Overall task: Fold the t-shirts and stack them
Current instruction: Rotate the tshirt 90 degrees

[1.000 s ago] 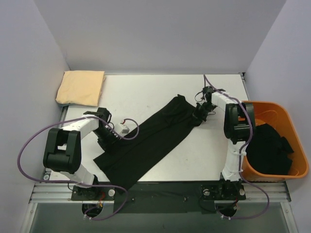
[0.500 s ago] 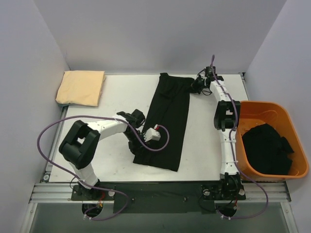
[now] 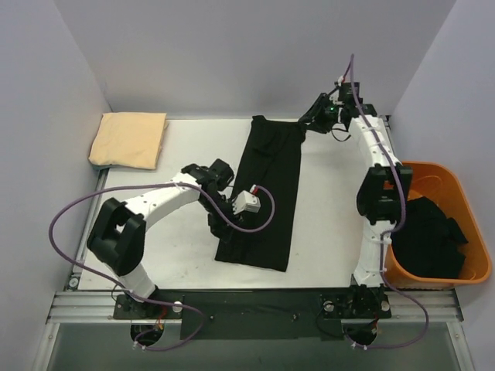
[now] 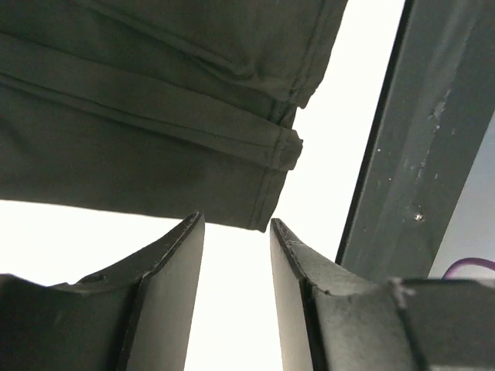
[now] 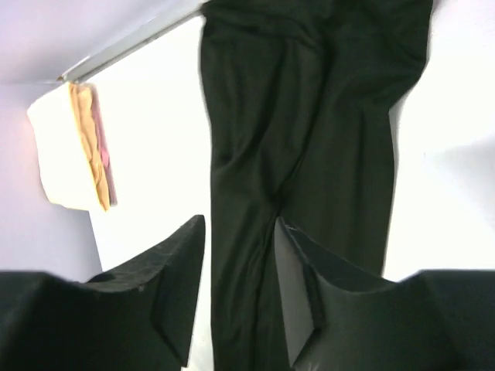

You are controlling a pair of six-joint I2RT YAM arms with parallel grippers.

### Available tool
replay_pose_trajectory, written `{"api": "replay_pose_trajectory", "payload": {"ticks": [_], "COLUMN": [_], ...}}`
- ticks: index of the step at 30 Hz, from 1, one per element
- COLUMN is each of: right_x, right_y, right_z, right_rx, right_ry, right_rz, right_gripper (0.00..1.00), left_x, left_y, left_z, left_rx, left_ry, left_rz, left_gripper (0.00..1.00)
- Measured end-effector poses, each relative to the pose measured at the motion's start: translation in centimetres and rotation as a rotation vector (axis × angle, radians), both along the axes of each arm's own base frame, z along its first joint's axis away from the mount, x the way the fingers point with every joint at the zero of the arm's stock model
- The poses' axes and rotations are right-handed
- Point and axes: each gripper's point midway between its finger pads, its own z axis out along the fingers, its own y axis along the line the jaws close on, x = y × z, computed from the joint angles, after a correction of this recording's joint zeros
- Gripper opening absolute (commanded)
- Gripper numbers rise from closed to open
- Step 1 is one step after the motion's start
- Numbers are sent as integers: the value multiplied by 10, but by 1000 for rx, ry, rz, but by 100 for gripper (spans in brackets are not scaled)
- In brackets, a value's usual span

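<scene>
The black t-shirt's long piece lies at a slant across the white table, so the robot's left gripper needs to take the piece's near hemmed corner [image 3: 220, 258] and pull it straight toward the bar.
A black t-shirt [image 3: 263, 193], folded into a long strip, lies on the white table from the far edge toward the near edge. My left gripper [image 3: 219, 230] is open and empty, low beside the strip's near left edge. In the left wrist view the hemmed corner [image 4: 271, 154] of the shirt lies just past the fingertips [image 4: 189, 232]. My right gripper [image 3: 307, 120] is open and empty, raised above the strip's far right corner. The right wrist view looks down along the black shirt [image 5: 309, 139]. A folded pale yellow-tan t-shirt [image 3: 128, 139] lies at the far left and also shows in the right wrist view [image 5: 73, 151].
An orange plastic bin [image 3: 456, 182] with black t-shirts [image 3: 429, 236] in it stands at the right edge. Grey walls close in the left, far and right sides. A metal rail [image 4: 402, 154] runs along the table's near edge.
The black shirt swung from lying diagonally to lying at a slighter slant from far to near. My right gripper has risen off its far corner. My left gripper has moved right and risen a little.
</scene>
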Motion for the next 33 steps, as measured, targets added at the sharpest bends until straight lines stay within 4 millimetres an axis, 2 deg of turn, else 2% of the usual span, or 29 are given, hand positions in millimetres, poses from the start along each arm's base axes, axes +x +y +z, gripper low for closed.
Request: {"api": "replay_pose_trajectory", "payload": {"ticks": [2, 4, 6, 7, 9, 11, 12, 15, 16, 18, 19, 25, 31, 32, 33], "right_x": [-29, -72, -117, -144, -197, -248, -273, -333, -352, -368, -371, -350, -351, -352, -353], "right_y": [-5, -7, -5, -1, 17, 50, 69, 112, 126, 147, 154, 205, 217, 219, 221], "right_z": [55, 95, 112, 110, 89, 51, 29, -25, -40, -57, -61, -84, -117, -121, -124], "right_rx": [-42, -80, -119, -144, -193, -235, -250, -287, -307, -325, -329, -286, -283, -286, -290], "right_ry": [-81, -136, -160, -150, -103, -31, 11, 125, 160, 188, 196, 221, 303, 313, 318], "right_rz": [1, 1, 8, 21, 93, 235, 321, 531, 596, 671, 689, 695, 686, 692, 696], "right_gripper": [45, 48, 49, 49, 48, 44, 35, 21, 13, 1, 0, 0, 0, 0, 0], "left_x": [7, 8, 1, -4, -20, -40, -47, -65, -68, -72, -72, -57, -34, -31, -28], "left_y": [-2, 1, 9, 15, 33, 47, 52, 58, 59, 59, 58, 44, 27, 26, 26], "left_z": [25, 51, 65, 67, 60, 43, 34, 9, 1, -12, -16, -36, -37, -37, -38], "left_rx": [-40, -87, -127, -149, -169, -176, -187, -249, -270, -298, -308, -362, -389, -386, -383], "left_ry": [-59, -130, -184, -217, -249, -226, -206, -174, -182, -212, -233, -463, -609, -625, -639], "left_rz": [-40, -106, -180, -225, -313, -380, -405, -476, -493, -513, -518, -567, -553, -551, -552], "left_gripper": [56, 58, 60, 60, 61, 63, 65, 67, 68, 69, 71, 76, 77, 76, 70]}}
